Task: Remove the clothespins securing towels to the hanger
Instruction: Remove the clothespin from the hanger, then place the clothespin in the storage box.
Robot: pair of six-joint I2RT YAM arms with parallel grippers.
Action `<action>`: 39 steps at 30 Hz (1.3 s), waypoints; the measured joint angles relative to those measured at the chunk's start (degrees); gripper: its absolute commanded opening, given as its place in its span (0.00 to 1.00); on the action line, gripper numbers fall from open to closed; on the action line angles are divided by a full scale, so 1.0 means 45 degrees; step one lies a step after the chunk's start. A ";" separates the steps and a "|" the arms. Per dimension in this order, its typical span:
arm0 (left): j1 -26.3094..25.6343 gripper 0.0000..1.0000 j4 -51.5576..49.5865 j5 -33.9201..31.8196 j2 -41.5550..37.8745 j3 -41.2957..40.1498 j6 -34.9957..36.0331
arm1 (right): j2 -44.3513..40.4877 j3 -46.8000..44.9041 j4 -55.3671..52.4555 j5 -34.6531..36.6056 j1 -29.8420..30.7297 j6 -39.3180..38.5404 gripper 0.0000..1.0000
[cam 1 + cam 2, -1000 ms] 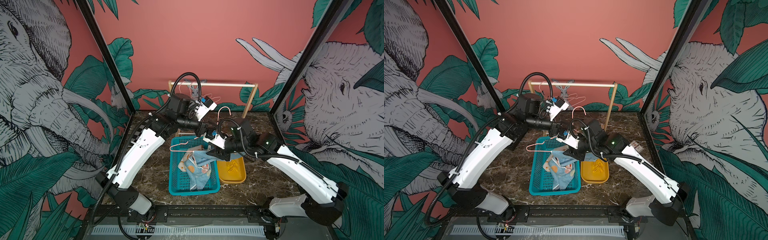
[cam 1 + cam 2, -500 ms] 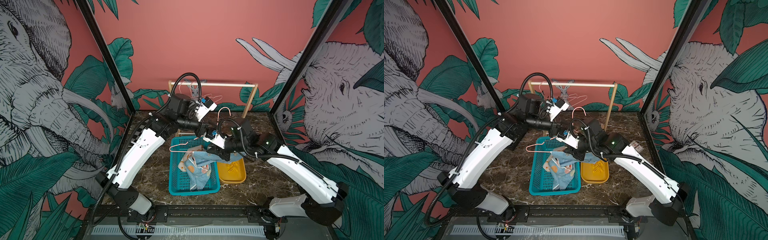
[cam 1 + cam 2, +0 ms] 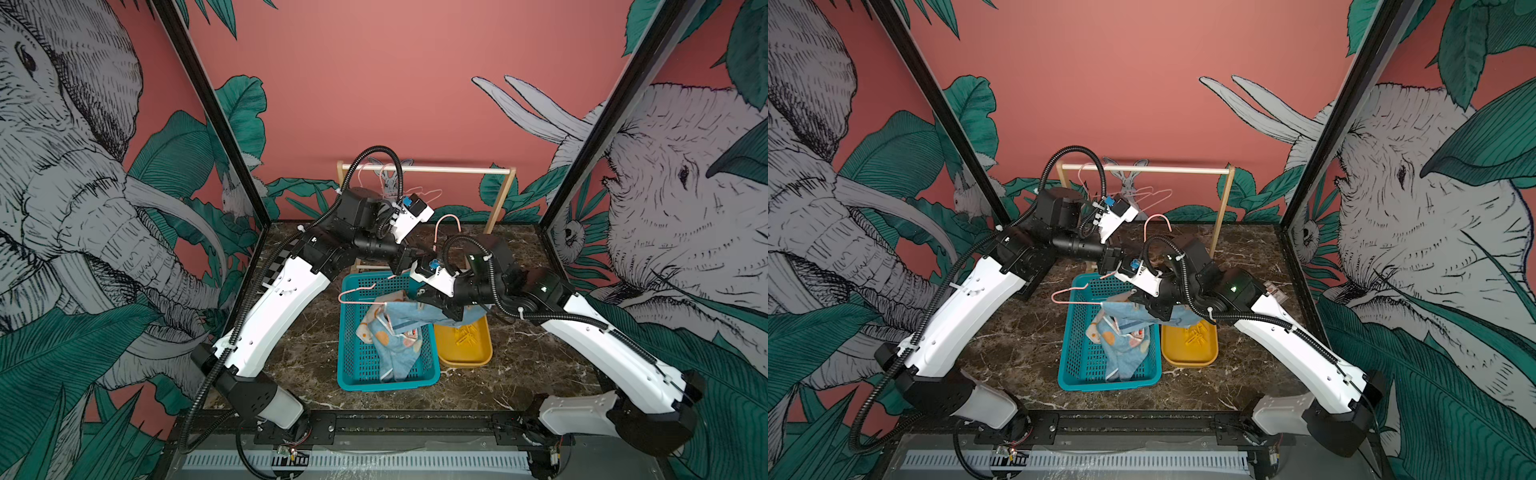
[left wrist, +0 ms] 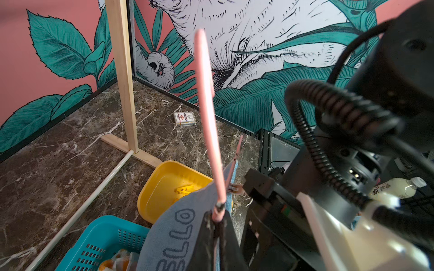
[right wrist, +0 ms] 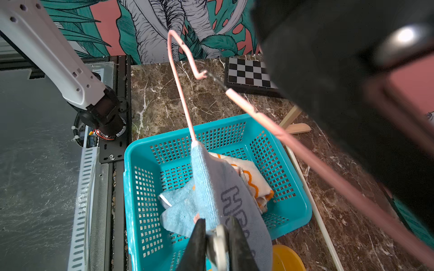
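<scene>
The robot's right gripper should set the pale clothespin down in the yellow tray (image 3: 445,335), between the yellow clothespins and the teal basket.
My left gripper (image 4: 217,223) is shut on the neck of a pink wire hanger (image 4: 206,105), holding it over the teal basket (image 3: 349,374). A light blue towel (image 5: 211,187) with grey lettering drapes over the hanger's bar (image 3: 357,289). My right gripper (image 5: 217,239) is shut on a pale clothespin (image 5: 217,246) at the towel's near edge. In a top view the right gripper (image 3: 1138,297) sits right against the hanging towel (image 3: 1129,318). Yellow clothespins (image 4: 185,188) lie in the yellow tray (image 4: 159,187).
A white towel with orange swirls (image 5: 249,173) and another blue towel (image 5: 178,206) lie in the basket (image 5: 141,164). A wooden rack (image 3: 503,195) with spare hangers (image 3: 415,193) stands at the back. A checkerboard (image 5: 249,72) and a small card box (image 4: 184,118) lie on the marble.
My right gripper's jaws have closed in on the clothespin at the towel's edge. The left arm and the hanger have stayed where they were.
</scene>
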 measured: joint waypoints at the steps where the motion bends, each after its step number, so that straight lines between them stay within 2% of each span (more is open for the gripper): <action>1: 0.0000 0.00 -0.0015 -0.0063 0.0000 0.0000 0.0019 | -0.0063 0.0000 0.0000 0.0068 -0.0005 0.0034 0.00; 11: 0.0024 0.00 -0.0199 -0.1715 0.0000 -0.0024 0.0291 | -0.1331 -0.0563 0.0413 0.0194 -0.0005 0.0525 0.02; 19: 0.0350 0.00 0.0311 -0.2837 -0.0204 -0.0636 0.0131 | -0.2968 -0.3682 0.1171 0.0563 0.0000 0.1622 0.02; 28: 0.0593 0.00 0.0942 -0.3861 -0.1190 -0.1054 -0.0058 | -0.4726 -0.7237 0.2331 0.1855 -0.0063 0.3351 0.02; 34: 0.0704 0.00 0.1083 -0.4561 -0.1885 -0.1399 -0.0063 | -0.4974 -0.9918 0.3191 0.2934 -0.0670 0.4911 0.03; 39: 0.0738 0.00 0.1219 -0.4945 -0.2176 -0.1554 -0.0063 | -0.4556 -1.0933 0.3939 0.3560 -0.1384 0.6110 0.03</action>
